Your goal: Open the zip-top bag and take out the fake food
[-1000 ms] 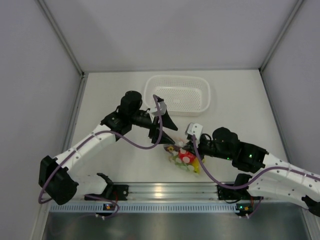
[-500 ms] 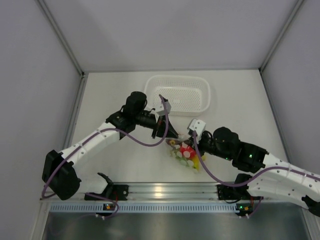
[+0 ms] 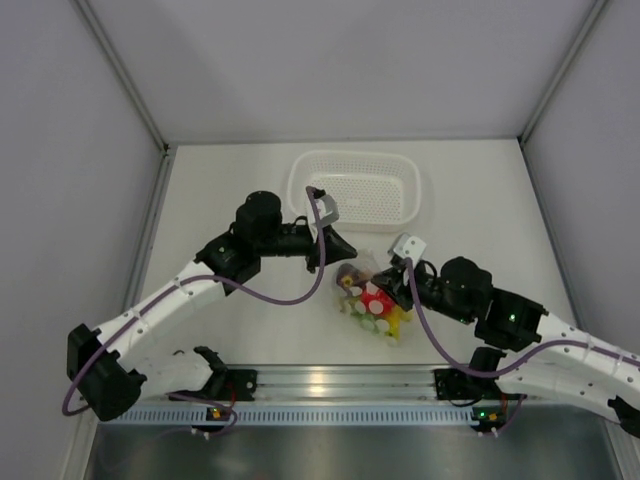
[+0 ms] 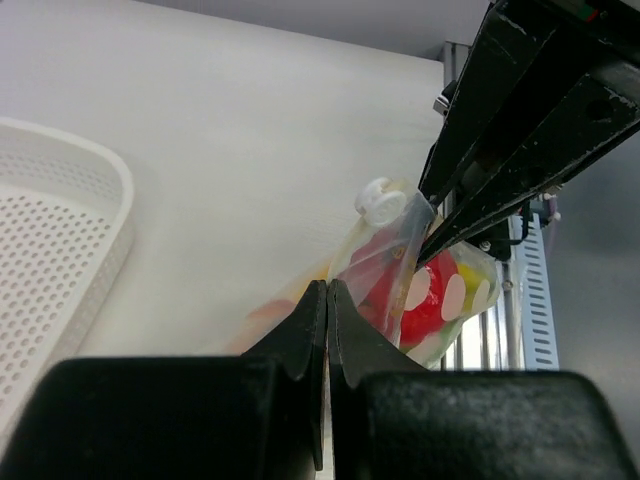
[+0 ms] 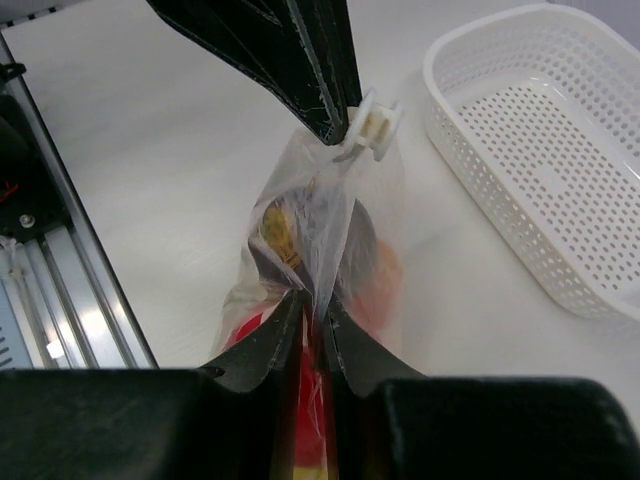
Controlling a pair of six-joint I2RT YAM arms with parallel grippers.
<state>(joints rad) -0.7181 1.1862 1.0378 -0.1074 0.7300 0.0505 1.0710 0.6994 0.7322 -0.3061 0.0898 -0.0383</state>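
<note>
The robot's right gripper is pinching a fold of the bag's film below the white slider, so it should open and grip the film again right beside the slider (image 5: 377,126) while the left gripper keeps hold of the bag's top edge.
The zip-top bag (image 3: 372,305) is clear with white dots and is held up between both grippers near the table's front middle. Through it the fake food shows: a red tomato (image 4: 420,300), a yellow piece (image 3: 398,320) and a dark maroon fruit (image 5: 355,240). My left gripper (image 4: 327,288) is shut, its tips pinching the bag's top edge right beside the white slider (image 5: 372,128). Lower down, my right gripper (image 5: 318,300) is shut on a fold of the bag's film. Seen from above, the left gripper (image 3: 337,250) and the right gripper (image 3: 385,288) meet at the bag from opposite sides.
A white perforated basket (image 3: 300,185) stands behind the bag, with nothing in it. The aluminium rail (image 3: 320,380) with the arm bases runs along the near edge, close in front of the bag. Grey walls enclose the table.
My left gripper has gone from open to shut at the bag's top edge. The right gripper and bag have shifted slightly right, and the bag now stands more upright.
</note>
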